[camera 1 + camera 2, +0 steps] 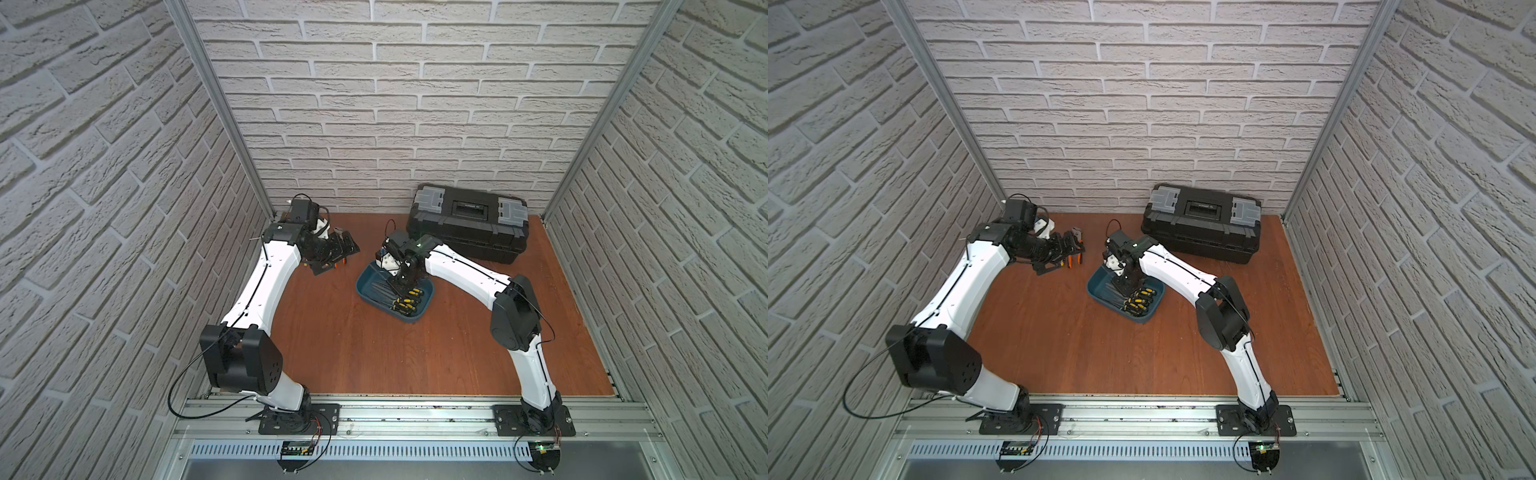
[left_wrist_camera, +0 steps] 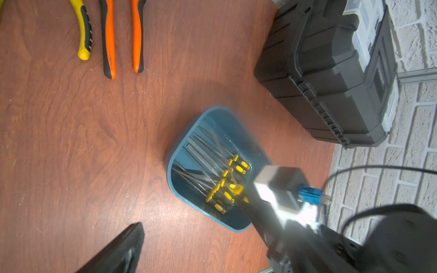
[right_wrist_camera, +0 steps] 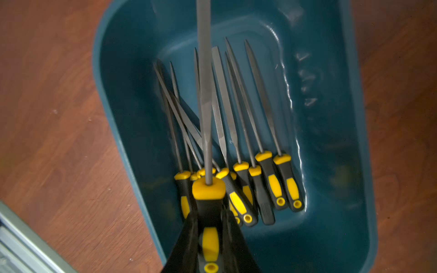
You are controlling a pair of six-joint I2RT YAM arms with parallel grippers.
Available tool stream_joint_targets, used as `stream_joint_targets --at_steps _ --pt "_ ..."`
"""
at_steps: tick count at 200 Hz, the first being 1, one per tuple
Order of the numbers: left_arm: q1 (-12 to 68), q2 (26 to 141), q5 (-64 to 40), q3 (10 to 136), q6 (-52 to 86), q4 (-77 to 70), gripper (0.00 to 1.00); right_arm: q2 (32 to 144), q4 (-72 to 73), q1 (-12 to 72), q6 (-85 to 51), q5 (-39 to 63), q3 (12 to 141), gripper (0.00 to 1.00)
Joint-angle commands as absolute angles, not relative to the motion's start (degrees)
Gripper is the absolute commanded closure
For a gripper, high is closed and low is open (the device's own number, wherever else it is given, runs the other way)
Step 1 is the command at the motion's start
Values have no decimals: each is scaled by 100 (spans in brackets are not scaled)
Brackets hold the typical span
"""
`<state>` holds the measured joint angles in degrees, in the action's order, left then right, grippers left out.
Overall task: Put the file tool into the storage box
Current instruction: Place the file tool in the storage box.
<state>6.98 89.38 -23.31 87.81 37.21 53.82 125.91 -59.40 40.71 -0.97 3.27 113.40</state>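
Next, my right gripper releases the file tool in the storage box [image 1: 407,282] [image 3: 289,136], next to the file that is nearest the black toolbox.
The storage box [image 1: 367,287] [image 1: 1097,286] [image 2: 170,165] [image 3: 132,71] is a shallow teal-blue tub on the wooden table, with several yellow-and-black files [image 3: 272,182] [image 1: 409,300] lying side by side in it. My right gripper [image 3: 210,214] [image 1: 397,284] [image 1: 1126,286] is shut on the handle of the file tool [image 3: 204,99]. It holds the tool just above the files in the box, blade pointing away from the wrist. My left gripper [image 1: 338,255] [image 1: 1073,253] hovers open and empty to the left of the box. Only one of its fingers [image 2: 123,250] shows in the left wrist view.
A large black toolbox [image 1: 467,224] [image 1: 1202,226] [image 2: 326,78] with grey latches stands at the back right against the brick wall. Orange-handled pliers [image 2: 110,40] and yellow-handled pliers [image 2: 85,30] lie on the table under the left gripper. Brick walls enclose three sides.
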Motion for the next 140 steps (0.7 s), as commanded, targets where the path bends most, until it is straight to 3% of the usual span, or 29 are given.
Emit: stream_joint_targets --at_steps 1,99,140 --pt "721 9156 -2390 9074 3700 5335 2 12646 -6048 4039 264 -131 11597 87" --pt "837 10045 -2364 9756 3664 5449 2 12997 -6096 3920 1012 -1717 11716 87" --pt "844 10145 -2372 9842 3674 5449 2 13056 -6002 3903 1193 -1795 11667 87"
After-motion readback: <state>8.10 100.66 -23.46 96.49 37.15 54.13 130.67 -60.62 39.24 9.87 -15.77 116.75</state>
